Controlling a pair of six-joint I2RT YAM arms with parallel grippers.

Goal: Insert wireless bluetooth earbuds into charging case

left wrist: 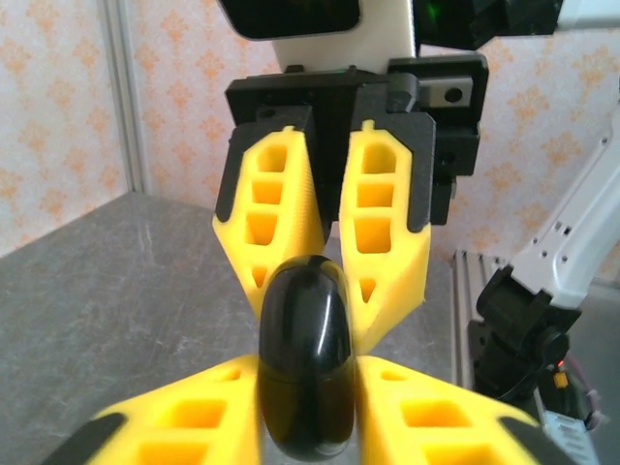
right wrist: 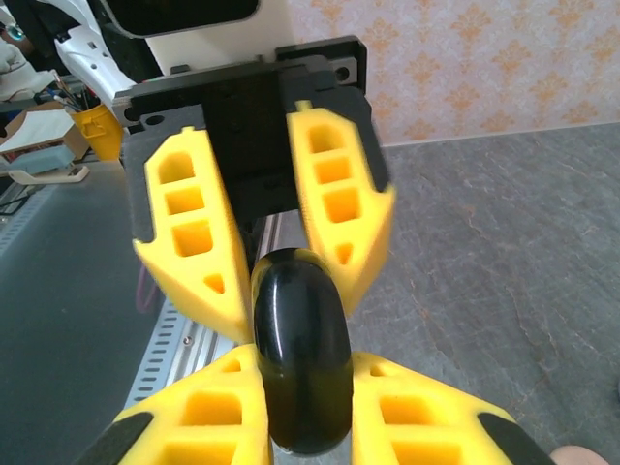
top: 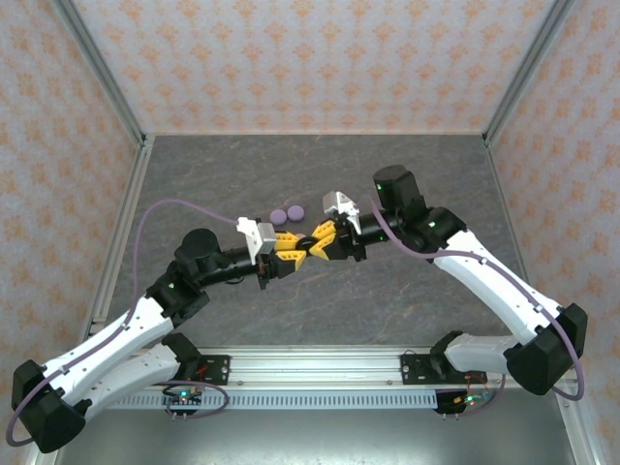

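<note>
My right gripper is holding the charging case's lid shut, so next my left gripper takes the case's body [left wrist: 308,418] before my right gripper opens and lifts the lid.
A glossy black charging case [top: 308,244] hangs above the middle of the grey table, caught between both grippers, which meet tip to tip. My right gripper [right wrist: 302,378] is shut on the near half of the case [right wrist: 300,358]. My left gripper [left wrist: 305,373] flanks the other half of the case [left wrist: 305,358], its blurred yellow fingers [left wrist: 194,417] just closing on its sides. In the top view the left gripper [top: 296,252] comes from the left and the right gripper [top: 322,239] from the right. The earbuds are out of view.
Two lilac round cases [top: 287,213] lie on the table just behind the left gripper. A metal rail [top: 320,373] runs along the near edge, and patterned walls [top: 310,58] close in the back and sides.
</note>
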